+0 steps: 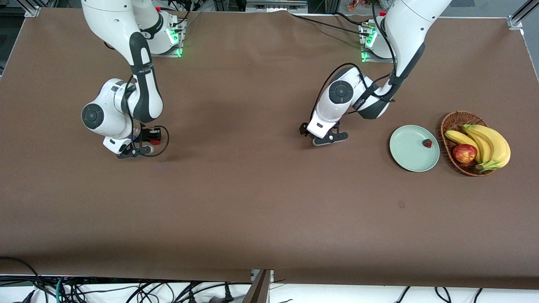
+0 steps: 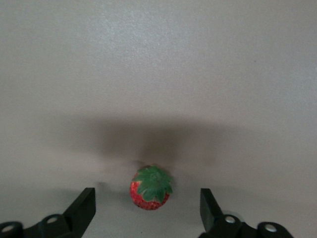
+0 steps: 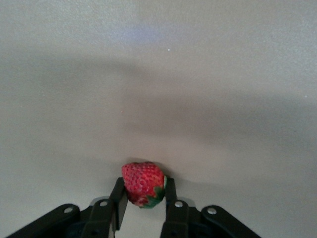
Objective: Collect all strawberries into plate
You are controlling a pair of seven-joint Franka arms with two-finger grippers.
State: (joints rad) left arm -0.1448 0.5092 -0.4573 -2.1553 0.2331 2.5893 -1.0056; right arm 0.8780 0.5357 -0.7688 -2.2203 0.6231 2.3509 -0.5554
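Note:
The robot's right gripper will release its strawberry on the brown cloth (image 1: 324,138) under the left gripper, short of the mint-green plate.
One strawberry (image 1: 428,143) lies in the pale mint-green plate (image 1: 408,158) toward the left arm's end of the table. My left gripper (image 1: 324,136) is low over the table, between the plate and the table's middle. It is open (image 2: 147,210), with a second strawberry (image 2: 150,188) lying on the cloth between its fingers, touching neither; the hand hides this berry in the front view. My right gripper (image 1: 145,144) is low over the right arm's end of the table. It is shut (image 3: 143,201) on a third strawberry (image 3: 143,184), which also shows in the front view (image 1: 155,142).
A brown wicker basket (image 1: 452,122) with bananas (image 1: 490,145) and a red apple (image 1: 464,153) stands beside the plate, toward the left arm's end. Brown cloth covers the table. Cables hang along the table edge nearest the front camera.

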